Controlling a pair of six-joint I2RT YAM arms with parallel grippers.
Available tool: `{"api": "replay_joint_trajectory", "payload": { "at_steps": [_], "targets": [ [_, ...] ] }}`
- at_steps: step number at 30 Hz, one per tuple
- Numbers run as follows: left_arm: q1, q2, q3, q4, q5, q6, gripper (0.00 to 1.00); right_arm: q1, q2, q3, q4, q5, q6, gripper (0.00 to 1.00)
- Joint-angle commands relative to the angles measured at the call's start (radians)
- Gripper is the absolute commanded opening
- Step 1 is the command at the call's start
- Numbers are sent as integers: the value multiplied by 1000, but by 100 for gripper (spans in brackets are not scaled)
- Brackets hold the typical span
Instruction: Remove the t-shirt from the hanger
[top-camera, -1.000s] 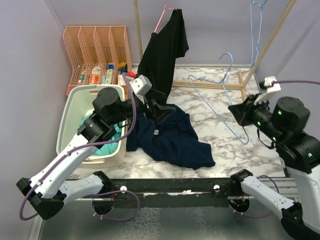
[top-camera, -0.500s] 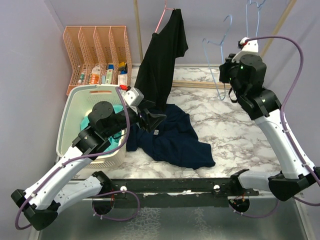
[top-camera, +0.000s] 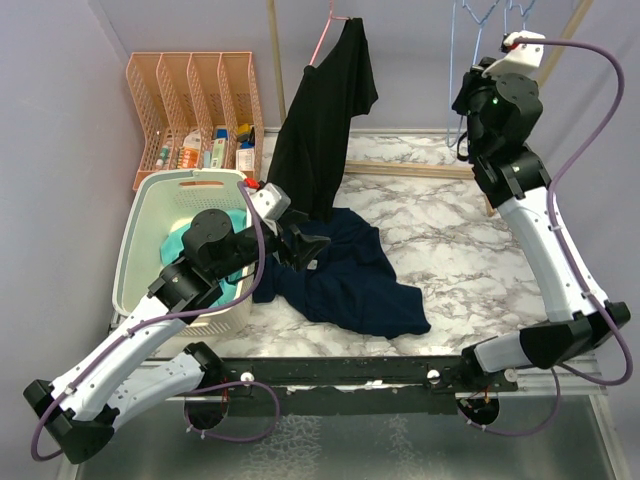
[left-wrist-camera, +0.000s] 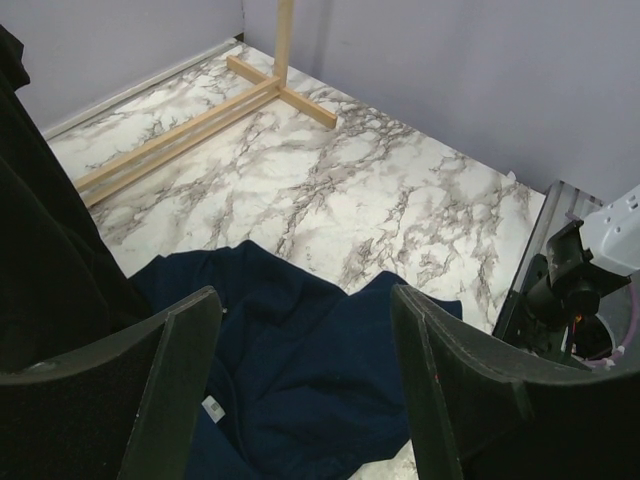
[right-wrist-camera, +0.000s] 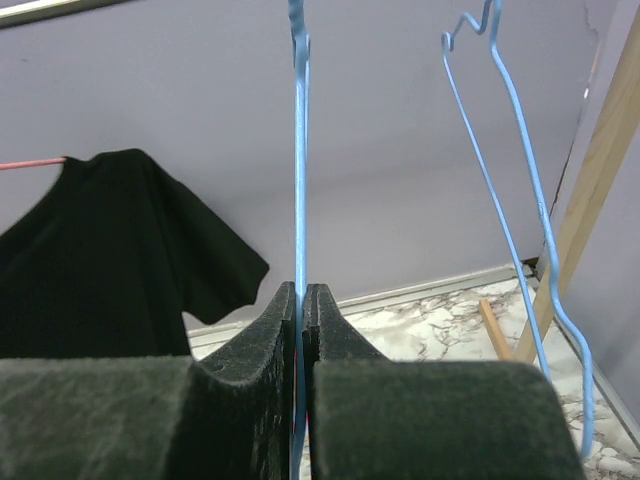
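Observation:
My right gripper will let go of the bare blue wire hanger on the rack (top-camera: 443, 58), in between the black t-shirt and the second blue hanger.
A black t-shirt (top-camera: 325, 110) hangs from a pink hanger (top-camera: 322, 35) on the wooden rack; it also shows in the right wrist view (right-wrist-camera: 110, 250) and the left wrist view (left-wrist-camera: 50, 250). A navy t-shirt (top-camera: 350, 275) lies crumpled on the marble table. My left gripper (top-camera: 310, 245) is open and empty just above the navy t-shirt (left-wrist-camera: 300, 370), beside the black shirt's hem. My right gripper (top-camera: 468, 108) is raised high at the back right, shut on a bare blue wire hanger (right-wrist-camera: 300, 150).
A second blue hanger (right-wrist-camera: 520, 190) hangs beside the held one, next to a slanted wooden post (right-wrist-camera: 600, 170). A cream laundry basket (top-camera: 135, 250) with a teal garment (top-camera: 190, 245) stands at the left. An orange file rack (top-camera: 195, 100) is behind it. The rack's wooden base (top-camera: 420, 170) crosses the table's back.
My right arm has lifted the blue hanger from well above the table's right side up to the back right, by the other hanger. My left gripper drew back slightly over the navy shirt.

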Motion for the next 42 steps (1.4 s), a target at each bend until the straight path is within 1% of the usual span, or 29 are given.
{"api": "replay_joint_trajectory", "payload": {
  "at_steps": [1,6,13,21,27,31,35,38,40,41,42],
  "targets": [
    [-2,-15,-3,12,-2,3,69,-70,43,9,77,-82,29,1],
    [-2,-31,-21,3,-6,-3,68,-118,43,-15,103,-135,74,1],
    [-3,-27,-39,14,-13,-10,68,-118,8,-43,123,-169,75,1],
    [-4,-5,-39,31,9,-21,68,-124,106,87,70,-180,49,1],
    [-2,-16,-43,16,9,-22,68,-131,166,162,63,-202,53,1],
    [-2,-17,-46,14,6,-27,69,-132,230,226,14,-218,59,1],
    [-2,-9,-44,12,12,-33,70,-136,279,257,-34,-244,75,1],
    [-3,-5,-44,6,13,-35,70,-137,265,224,-45,-269,89,1],
    [-3,-1,-45,5,12,-36,71,-137,234,174,-37,-290,100,4],
    [-2,4,-44,4,12,-37,71,-137,212,150,-36,-304,105,8],
    [-2,6,-44,5,13,-37,72,-138,189,123,-34,-320,111,14]
  ]
}}
